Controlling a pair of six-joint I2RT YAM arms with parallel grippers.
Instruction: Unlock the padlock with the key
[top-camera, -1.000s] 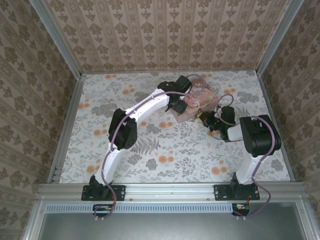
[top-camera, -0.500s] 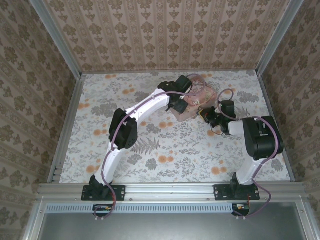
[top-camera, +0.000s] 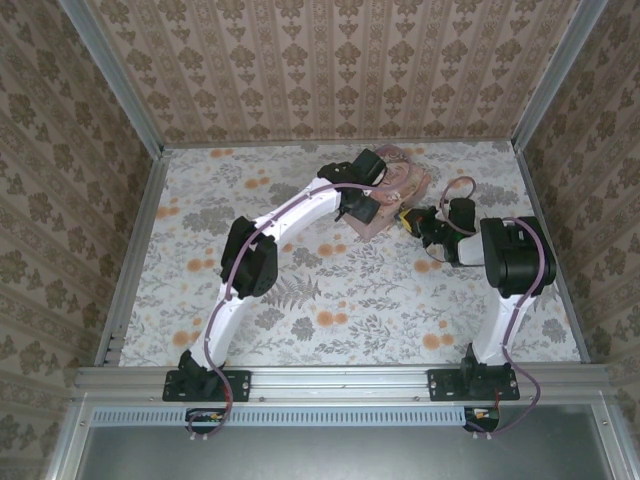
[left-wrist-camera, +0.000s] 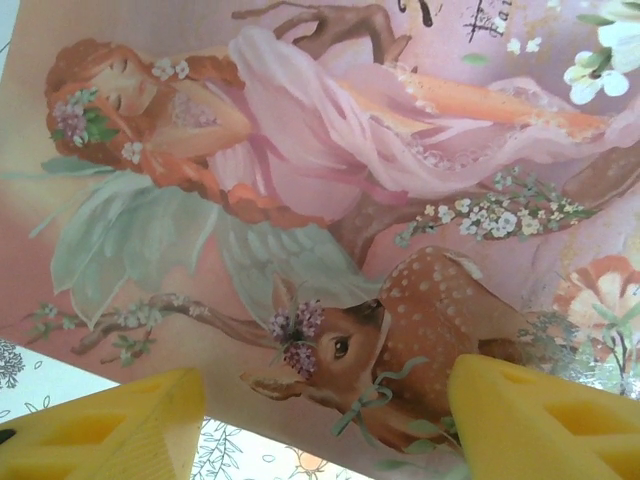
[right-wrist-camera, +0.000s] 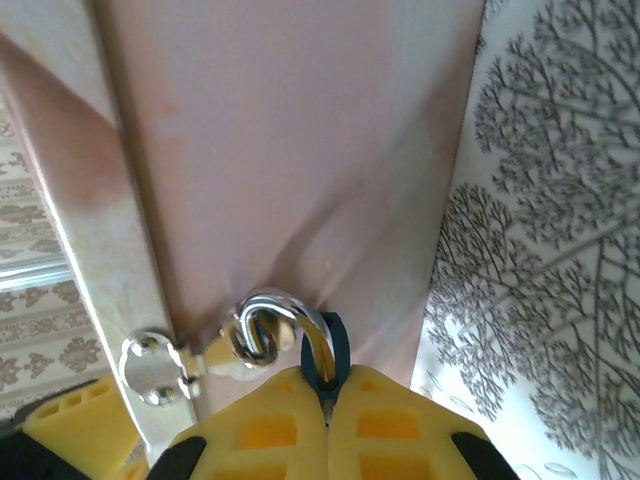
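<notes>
The padlock, still hanging from the pink tin's clasp, will go down from my right gripper on the table (top-camera: 361, 292) beside the orange flowers, where I need to set it in front of the tin.
The small dark teal padlock (right-wrist-camera: 325, 360) hangs by its silver shackle (right-wrist-camera: 270, 310) from the clasp on the side of the pink illustrated tin (top-camera: 398, 185). My right gripper (right-wrist-camera: 326, 400) is shut, its yellow fingers (right-wrist-camera: 250, 435) pinching the padlock body against the tin's side wall (right-wrist-camera: 300, 150). From above, the right gripper (top-camera: 412, 220) sits at the tin's right side. My left gripper (left-wrist-camera: 320, 445) is open over the tin's lid (left-wrist-camera: 300, 200), with one finger (left-wrist-camera: 110, 430) past the lid's edge over the table. The key is hidden.
The tin stands at the back middle of the flower-patterned table (top-camera: 330, 290). A silver latch (right-wrist-camera: 150, 365) sits on the tin's seam beside the shackle. Patterned walls (top-camera: 60, 150) with metal rails close the table in on three sides.
My right gripper has moved back, up against the tin's right side. The tin and the left gripper have shifted slightly toward the back.
</notes>
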